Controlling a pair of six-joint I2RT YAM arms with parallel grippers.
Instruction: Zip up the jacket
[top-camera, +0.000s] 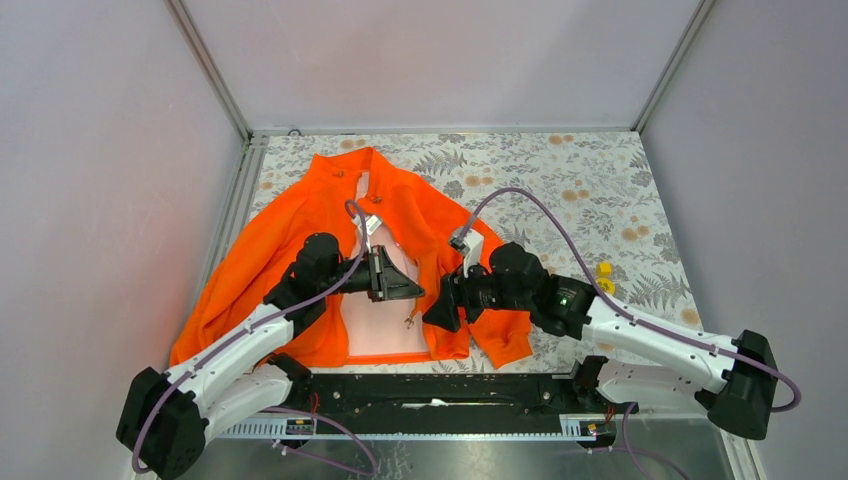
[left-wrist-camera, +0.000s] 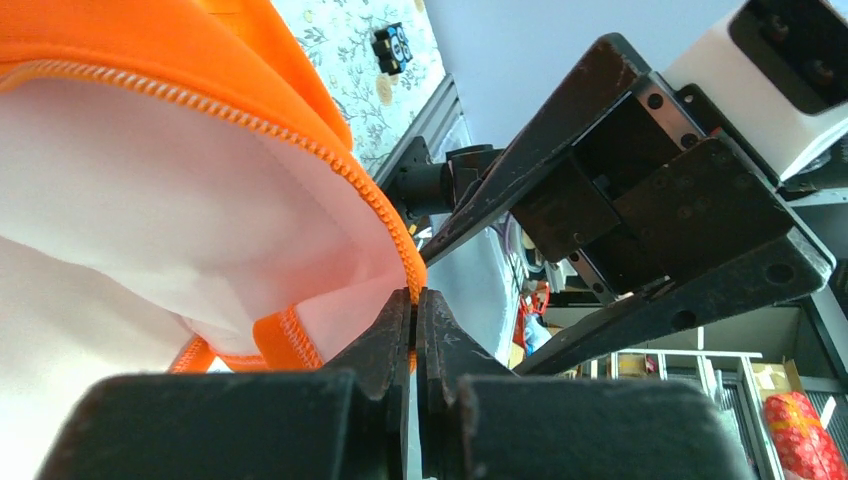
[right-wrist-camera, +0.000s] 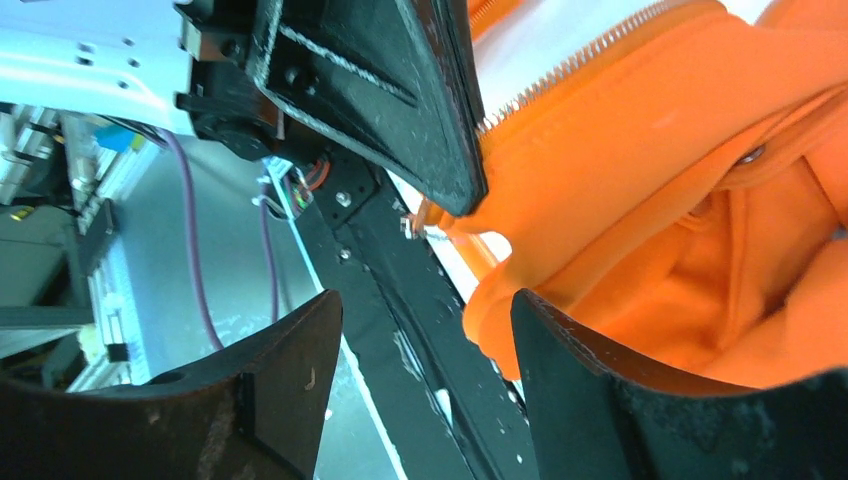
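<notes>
My left gripper is busy holding the jacket's zipper edge, so my empty right gripper should grab that zipper edge (right-wrist-camera: 497, 290) close by before my left gripper opens.
The orange jacket (top-camera: 290, 245) lies open on the floral table (top-camera: 560, 180), collar at the far end, its pale lining (top-camera: 375, 320) showing down the middle. My left gripper (top-camera: 416, 291) reaches over the lining. In the left wrist view (left-wrist-camera: 414, 296) it is shut on the jacket's orange zipper edge (left-wrist-camera: 385, 215), lifted off the lining (left-wrist-camera: 120, 200). My right gripper (top-camera: 432, 316) is open at the edge of the jacket's right-hand front panel, close to the left gripper. In the right wrist view (right-wrist-camera: 425, 300) its right finger (right-wrist-camera: 600, 390) lies against the orange fabric (right-wrist-camera: 650, 200); nothing is between the jaws.
A black rail (top-camera: 430, 395) runs along the table's near edge between the two arm bases. A small yellow object (top-camera: 604, 272) sits on the table right of the jacket. Grey walls enclose the table on three sides.
</notes>
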